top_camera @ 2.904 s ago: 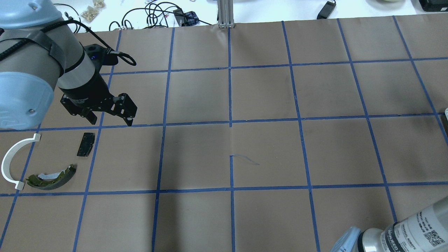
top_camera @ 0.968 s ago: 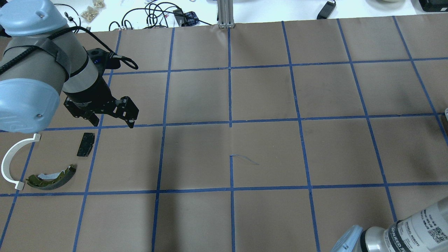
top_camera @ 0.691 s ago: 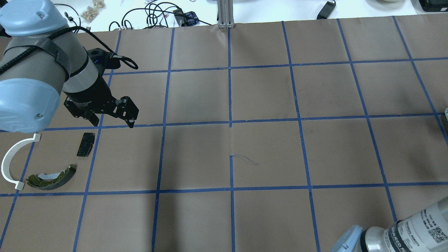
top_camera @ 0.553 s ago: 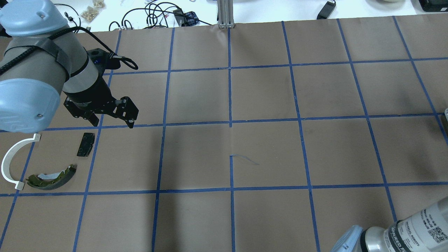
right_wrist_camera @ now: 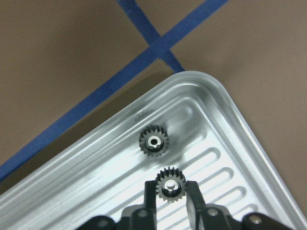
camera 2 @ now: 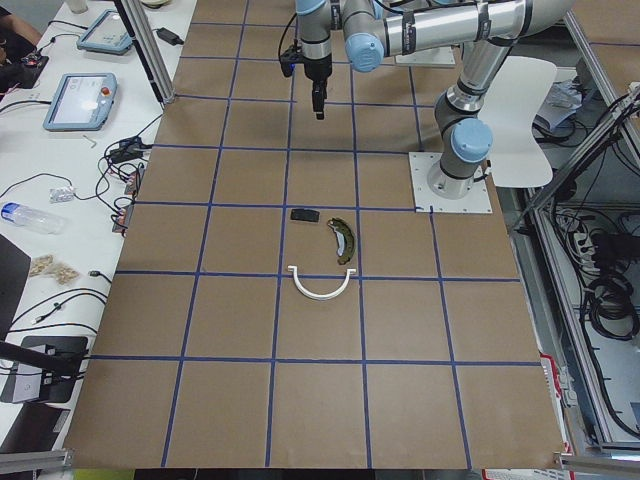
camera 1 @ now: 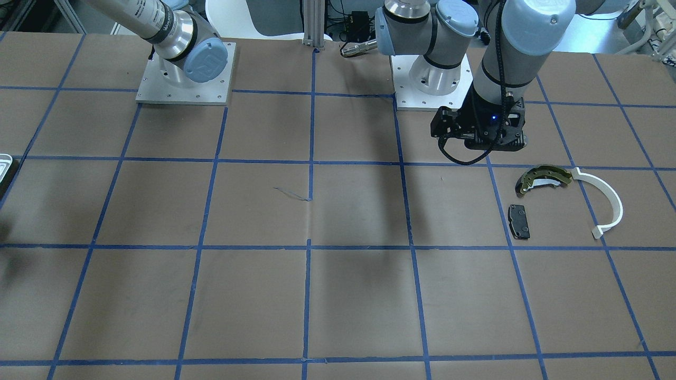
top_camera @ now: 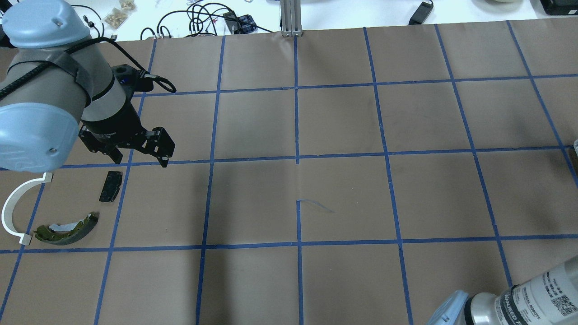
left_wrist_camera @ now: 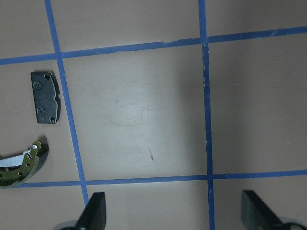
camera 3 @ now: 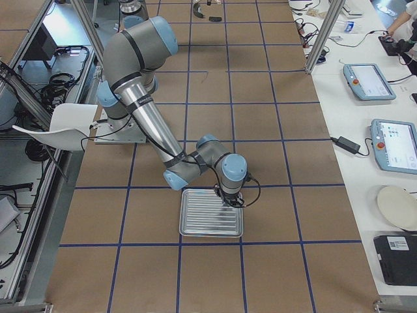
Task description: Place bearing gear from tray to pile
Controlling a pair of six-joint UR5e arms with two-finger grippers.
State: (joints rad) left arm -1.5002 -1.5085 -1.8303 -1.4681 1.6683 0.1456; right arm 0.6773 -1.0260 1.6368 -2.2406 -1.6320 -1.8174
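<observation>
I should release the bearing gear with my right gripper just on the pile's side of the gap in the blue tape (camera 1: 330,209).
In the right wrist view my right gripper (right_wrist_camera: 171,196) is shut on a small dark bearing gear (right_wrist_camera: 171,185), one finger on each side of it, over the silver tray (right_wrist_camera: 206,82). A second gear (right_wrist_camera: 153,142) lies on the tray just beyond. The tray also shows in the exterior right view (camera 3: 195,225). The pile lies far off at my left: an olive brake shoe (top_camera: 67,228), a white half-ring (top_camera: 12,203) and a black pad (top_camera: 110,186). My left gripper (top_camera: 142,159) hangs open and empty just behind the pad.
The table is brown paper with a grid of blue tape. Cables and small items lie beyond the far edge (top_camera: 203,18). An aluminium post (top_camera: 291,16) stands at the far middle. Tablets and a plate (camera 3: 397,208) sit on the side bench.
My left gripper has drifted slightly to the left and stays open. The pile parts have not moved.
</observation>
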